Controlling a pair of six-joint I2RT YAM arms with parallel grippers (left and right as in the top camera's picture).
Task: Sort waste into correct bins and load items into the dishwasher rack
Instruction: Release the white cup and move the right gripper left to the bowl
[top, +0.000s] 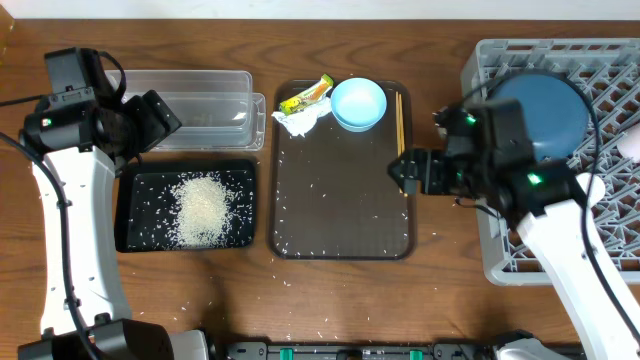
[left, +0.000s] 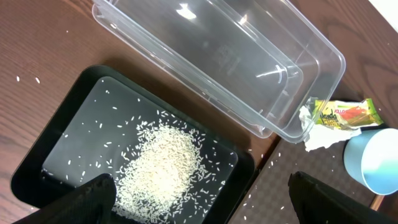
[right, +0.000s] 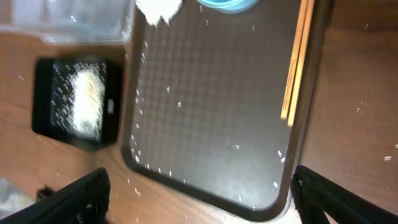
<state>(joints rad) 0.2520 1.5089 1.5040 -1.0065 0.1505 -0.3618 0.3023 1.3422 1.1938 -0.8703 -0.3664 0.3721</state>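
Observation:
I should next move my right gripper to the light blue bowl (top: 353, 121) (right: 224, 7) on the brown serving tray and close it on the bowl's left rim.
A heap of white rice (top: 203, 208) lies in the black tray (top: 130, 215), beside the empty clear tub (top: 200, 100). On the brown serving tray (top: 340, 200) are the yellow-green wrapper (top: 306, 96), the paper scrap (top: 300, 121), the light blue bowl (top: 358, 103) and the chopsticks (top: 400, 125). The dark blue dish (top: 545, 110) sits in the grey rack (top: 610, 80); a pinkish cup (top: 630, 145) shows at the rack's right edge. My left gripper (left: 202, 199) is open and empty near the black tray's back left corner. My right gripper (right: 202, 199) is open and empty over the serving tray's right edge, near the chopsticks (right: 295, 68).
Loose rice grains are scattered over the serving tray (right: 211, 93) and the wooden table around it. The rack takes up the table's right side. The tub (left: 217, 56) and black tray (left: 37, 155) lie side by side at the left.

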